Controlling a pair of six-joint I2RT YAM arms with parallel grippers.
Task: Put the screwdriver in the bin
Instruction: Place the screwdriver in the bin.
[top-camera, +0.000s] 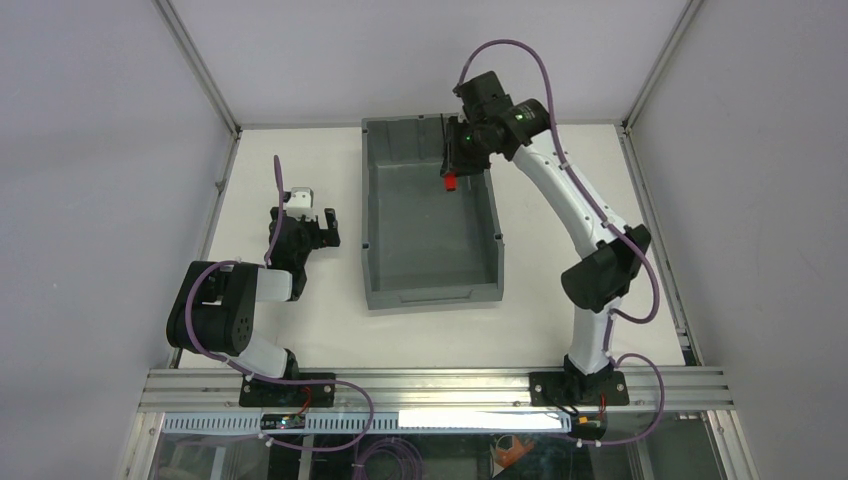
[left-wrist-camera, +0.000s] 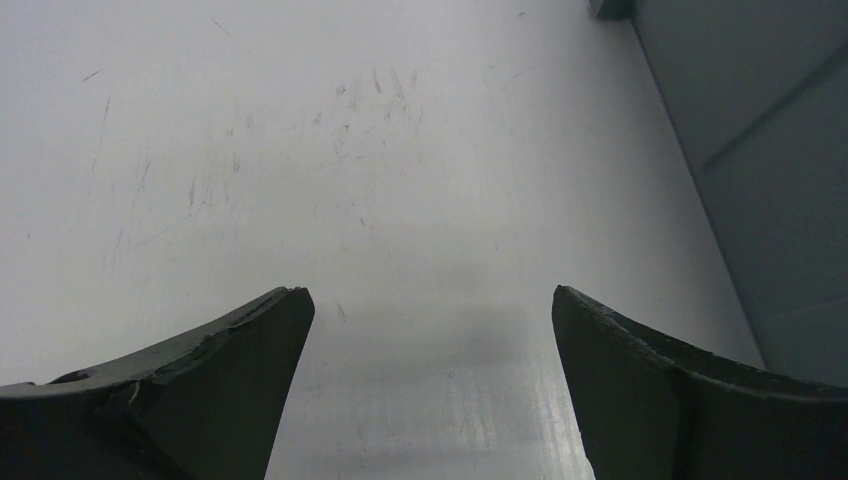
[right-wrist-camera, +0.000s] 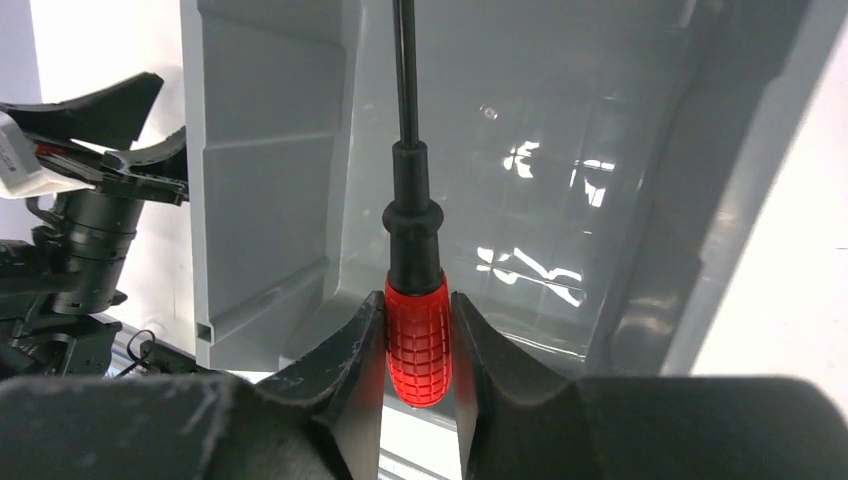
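Note:
The robot's right gripper should set the screwdriver down on the middle of the grey bin's bottom (top-camera: 430, 214).
The grey bin (top-camera: 378, 290) stands in the middle of the table, its lower lip toward the arms. My right gripper (top-camera: 452, 165) is above the bin's far right part, shut on the screwdriver (top-camera: 450, 183) by its red handle. In the right wrist view the red handle (right-wrist-camera: 418, 340) sits between both fingers and the black shaft (right-wrist-camera: 405, 70) points away over the bin's inside (right-wrist-camera: 520, 120). My left gripper (top-camera: 305, 222) is open and empty, low over the white table left of the bin; its fingers (left-wrist-camera: 230, 380) stand wide apart in the left wrist view.
The bin's outer left wall (left-wrist-camera: 770, 200) shows at the right of the left wrist view. White enclosure walls and metal frame posts (top-camera: 200, 70) ring the table. An aluminium rail (top-camera: 430, 385) runs along the near edge.

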